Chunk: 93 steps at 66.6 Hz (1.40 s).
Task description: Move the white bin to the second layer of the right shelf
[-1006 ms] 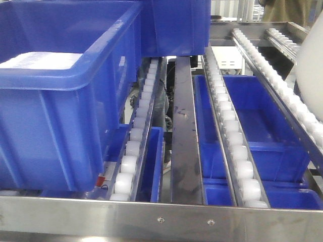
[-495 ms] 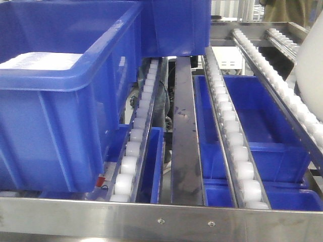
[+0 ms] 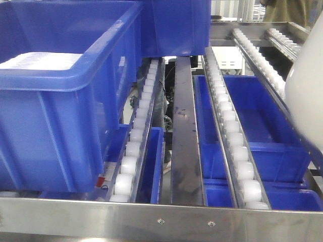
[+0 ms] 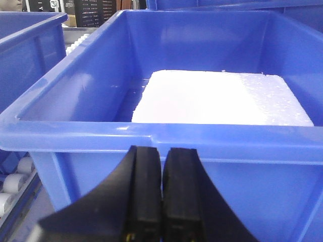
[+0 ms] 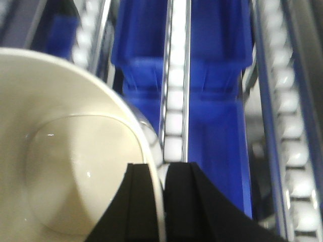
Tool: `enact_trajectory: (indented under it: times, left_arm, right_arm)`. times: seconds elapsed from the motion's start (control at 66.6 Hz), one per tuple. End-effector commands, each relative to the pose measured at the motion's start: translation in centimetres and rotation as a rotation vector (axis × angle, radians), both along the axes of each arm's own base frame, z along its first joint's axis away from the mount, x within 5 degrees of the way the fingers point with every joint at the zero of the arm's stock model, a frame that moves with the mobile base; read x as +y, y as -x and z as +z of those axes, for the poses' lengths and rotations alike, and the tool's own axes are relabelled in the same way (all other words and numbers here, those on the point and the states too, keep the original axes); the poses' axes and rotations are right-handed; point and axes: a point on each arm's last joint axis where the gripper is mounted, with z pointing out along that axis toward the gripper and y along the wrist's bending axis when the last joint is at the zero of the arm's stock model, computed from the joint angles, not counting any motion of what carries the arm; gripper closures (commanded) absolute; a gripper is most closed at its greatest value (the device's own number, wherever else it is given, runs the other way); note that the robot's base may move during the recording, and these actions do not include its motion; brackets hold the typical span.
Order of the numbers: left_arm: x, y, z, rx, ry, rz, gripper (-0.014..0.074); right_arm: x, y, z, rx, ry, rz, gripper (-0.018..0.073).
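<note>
I should set the white bin on the roller tracks (image 3: 297, 200) just behind the steel front rail, using my right gripper.
The white bin (image 5: 65, 151) is a cream glossy tub. My right gripper (image 5: 162, 169) is shut on its rim, one finger inside and one outside, and holds it above a roller track (image 5: 175, 106). In the front view the bin (image 3: 306, 85) enters from the right edge over the right roller tracks (image 3: 262, 63) of the shelf level. My left gripper (image 4: 162, 151) is shut and empty, in front of the wall of a blue crate (image 4: 252, 136). The bin's base is hidden.
A large blue crate (image 3: 60, 96) holding a white foam slab (image 4: 222, 98) fills the left of the shelf. Another blue crate (image 3: 176, 25) sits behind it. Blue bins (image 3: 262, 126) lie on the level below. A steel front rail (image 3: 161, 219) bounds the shelf.
The white bin has moved leftward and further into the front view, now covering more of the right roller tracks. The blue crates have not moved.
</note>
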Motion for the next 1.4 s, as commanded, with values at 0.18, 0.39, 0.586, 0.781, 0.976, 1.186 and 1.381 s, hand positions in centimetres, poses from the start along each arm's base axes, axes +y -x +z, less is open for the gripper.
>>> enact_trajectory:
  times: [0.18,0.39,0.586,0.781,0.976,1.186,1.381]
  left_arm:
    - [0.0,0.0,-0.4,-0.059,0.016,-0.003,0.0512]
    - [0.0,0.0,-0.4,-0.059,0.016,-0.003,0.0512]
    - [0.0,0.0,-0.4,-0.059,0.016,-0.003,0.0512]
    - [0.0,0.0,-0.4,-0.059,0.016,-0.003,0.0512]
    - [0.0,0.0,-0.4,-0.059,0.016,-0.003,0.0512]
    - [0.0,0.0,-0.4,-0.059,0.016,-0.003,0.0512]
    - [0.0,0.0,-0.4,-0.059,0.016,-0.003,0.0512]
  right_arm:
    - [0.2,-4.5,-0.5,-0.072,-0.045,-0.022,0.0491]
    - [0.2,-6.2,-2.1,-0.026,-0.044,-0.027,0.0491]
    - [0.2,-7.3,-3.3,0.007,-0.054,-0.036,0.0491]
    - [0.2,-8.0,-4.5,0.056,-0.056,-0.040,0.0491]
    - [0.2,-8.2,-4.6,0.057,-0.055,-0.041,0.0490]
    - [0.2,-8.2,-4.6,0.058,-0.055,-0.041,0.0421]
    - [0.2,-8.1,-4.7,0.068,-0.055,-0.040,0.0278]
